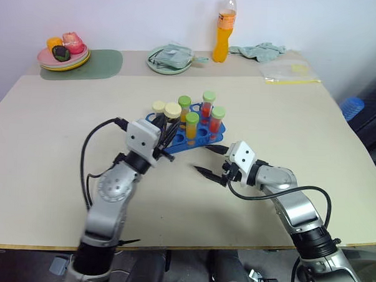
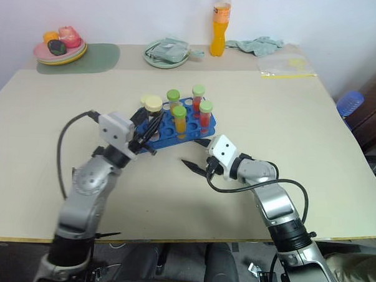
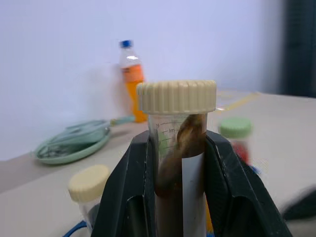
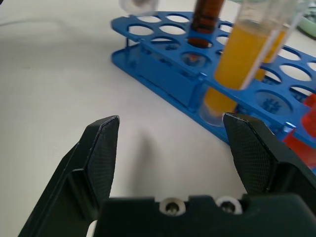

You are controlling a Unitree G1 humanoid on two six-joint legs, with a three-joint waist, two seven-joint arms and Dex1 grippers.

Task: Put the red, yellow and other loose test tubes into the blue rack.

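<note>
The robot's left gripper needs to release the brown tube in the blue rack's front hole [image 1: 169,136] beside the other cream-capped tube.
The blue rack [image 1: 207,137] stands at the table's middle with several green-capped tubes upright in it, holding orange [image 1: 192,127] and red [image 1: 207,105] liquid. A cream-capped tube [image 1: 158,106] stands at its left end. My left gripper [image 1: 168,129] is shut on another cream-capped tube, of brown liquid [image 3: 177,96], upright over the rack's left end with its lower end [image 4: 200,29] in the air above the holes. My right gripper [image 1: 203,159] is open and empty, low over the table just in front of the rack [image 4: 163,74].
Along the back edge are an orange drink bottle [image 1: 225,29], a green plate with a cloth [image 1: 170,58], a plate of fruit [image 1: 64,53] on a green mat [image 1: 101,65], a rag [image 1: 260,50] and a plastic bag [image 1: 289,72].
</note>
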